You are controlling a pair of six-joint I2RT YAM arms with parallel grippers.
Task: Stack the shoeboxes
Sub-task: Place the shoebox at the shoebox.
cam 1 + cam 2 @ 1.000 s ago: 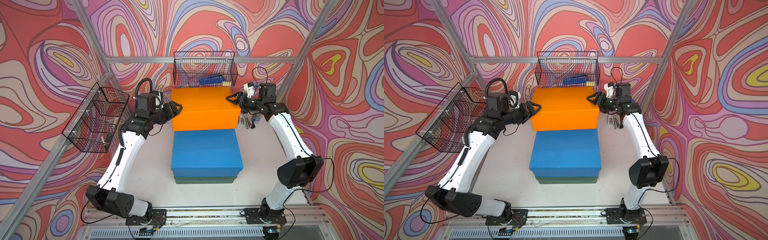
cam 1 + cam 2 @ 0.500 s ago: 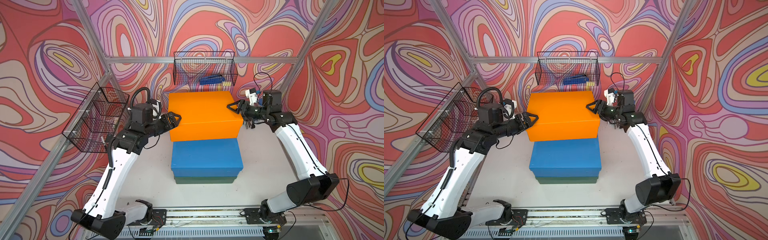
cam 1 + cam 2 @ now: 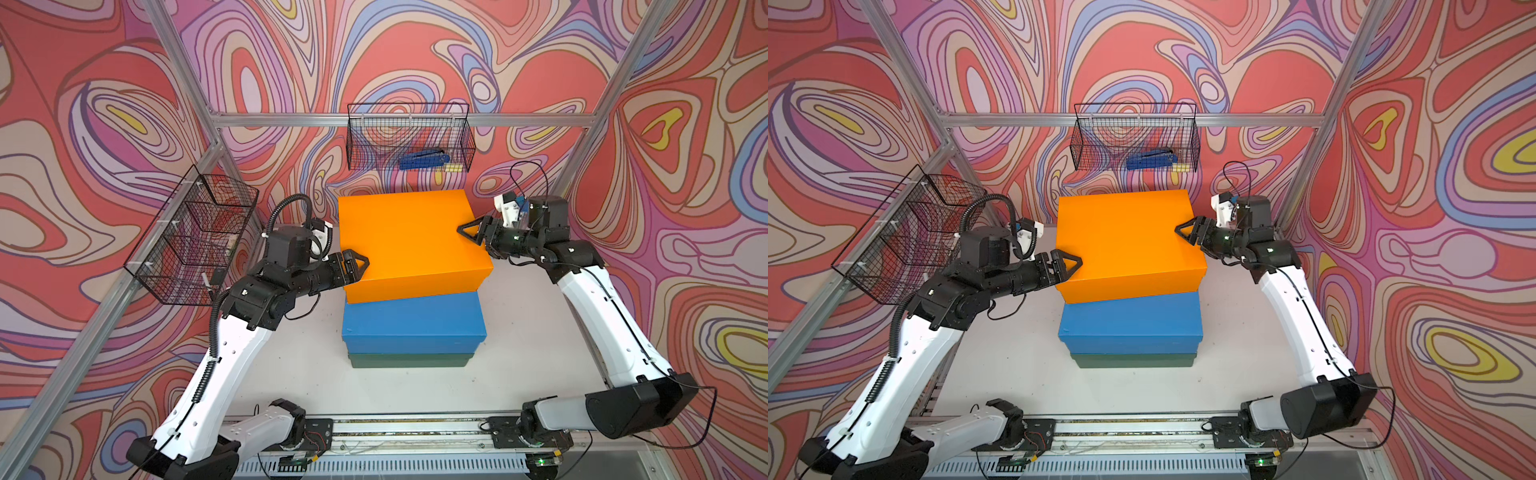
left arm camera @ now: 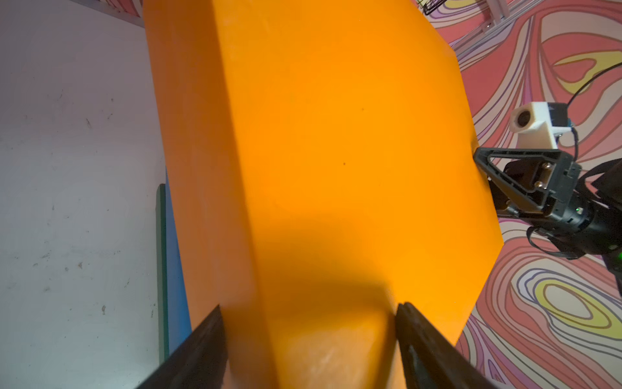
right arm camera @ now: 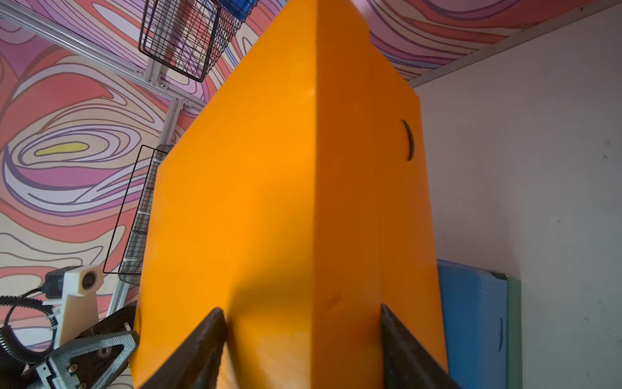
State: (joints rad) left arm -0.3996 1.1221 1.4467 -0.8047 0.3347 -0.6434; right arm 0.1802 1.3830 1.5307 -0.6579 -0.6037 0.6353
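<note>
The orange shoebox sits crooked over the blue shoebox's rear, so my left gripper should open and regrip its end (image 3: 357, 287) once square before both grippers draw it forward.
The orange shoebox (image 3: 409, 241) (image 3: 1125, 241) hangs in the air between both arms, slightly skewed, over the rear part of the blue shoebox (image 3: 411, 324) (image 3: 1129, 324). The blue one rests on the dark green shoebox (image 3: 409, 360) (image 3: 1133, 360) on the white table. My left gripper (image 3: 360, 266) (image 3: 1074, 262) (image 4: 308, 310) is shut on the orange box's left end, one finger over the lid and one beneath. My right gripper (image 3: 464, 231) (image 3: 1182, 231) (image 5: 301, 310) is shut on its right end the same way. The wrist views show the blue (image 4: 175, 269) (image 5: 471, 320) and green (image 5: 514, 320) boxes below.
A black wire basket (image 3: 409, 137) on the back wall holds a blue tool (image 3: 424, 158). A second wire basket (image 3: 191, 237) hangs on the left wall, close to my left arm. Aluminium frame posts stand at the back corners, and a rail (image 3: 399, 428) runs along the front.
Both arms have carried the orange shoebox forward, so it now overlaps the back of the blue shoebox.
</note>
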